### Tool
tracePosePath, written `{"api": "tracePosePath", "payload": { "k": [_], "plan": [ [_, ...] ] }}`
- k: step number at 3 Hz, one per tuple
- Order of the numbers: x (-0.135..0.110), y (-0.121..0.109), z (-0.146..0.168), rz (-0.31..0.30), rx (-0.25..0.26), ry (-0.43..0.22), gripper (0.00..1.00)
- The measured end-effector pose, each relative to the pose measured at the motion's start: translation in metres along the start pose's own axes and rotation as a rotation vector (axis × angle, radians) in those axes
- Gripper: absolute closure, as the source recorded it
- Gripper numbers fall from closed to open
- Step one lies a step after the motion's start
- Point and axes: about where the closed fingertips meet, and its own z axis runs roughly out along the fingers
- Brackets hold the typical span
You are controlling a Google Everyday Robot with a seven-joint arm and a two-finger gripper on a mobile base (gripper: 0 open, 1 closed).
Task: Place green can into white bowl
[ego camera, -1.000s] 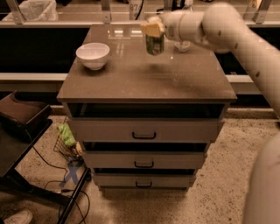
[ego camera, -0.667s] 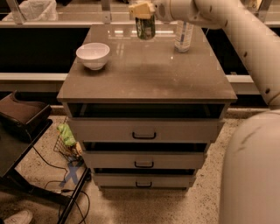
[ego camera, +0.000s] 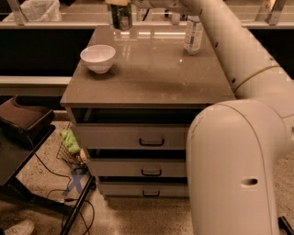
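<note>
The robot's gripper needs to release the green can upright in the hollow of the white bowl (ego camera: 95,56) on the brown cabinet top.
The green can (ego camera: 121,17) hangs in the air at the top of the camera view, above the far edge of the brown cabinet top (ego camera: 151,73). My gripper (ego camera: 120,3) is shut on its upper end, mostly cut off by the top edge of the view. The white bowl (ego camera: 98,58) stands on the left side of the cabinet top, below and to the left of the can, apart from it. My white arm (ego camera: 239,151) fills the right side of the view.
A clear plastic bottle (ego camera: 193,35) stands at the back right of the cabinet top. The cabinet has three drawers (ego camera: 151,142) below. A dark chair (ego camera: 23,124) and cables (ego camera: 69,202) lie on the floor at left.
My gripper has carried the green can leftward and upward, from over the back middle of the cabinet top toward the side where the bowl stands. The bowl and bottle have not moved.
</note>
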Motion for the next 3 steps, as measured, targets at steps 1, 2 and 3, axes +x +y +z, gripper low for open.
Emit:
{"api": "tracePosePath", "payload": {
  "k": [1, 2, 3],
  "plan": [
    [0.007, 0.012, 0.024, 0.035, -0.030, -0.030, 1.00],
    [0.015, 0.027, 0.035, 0.026, -0.038, -0.073, 1.00],
    [0.035, 0.051, 0.046, 0.003, -0.049, -0.095, 1.00]
  ]
}}
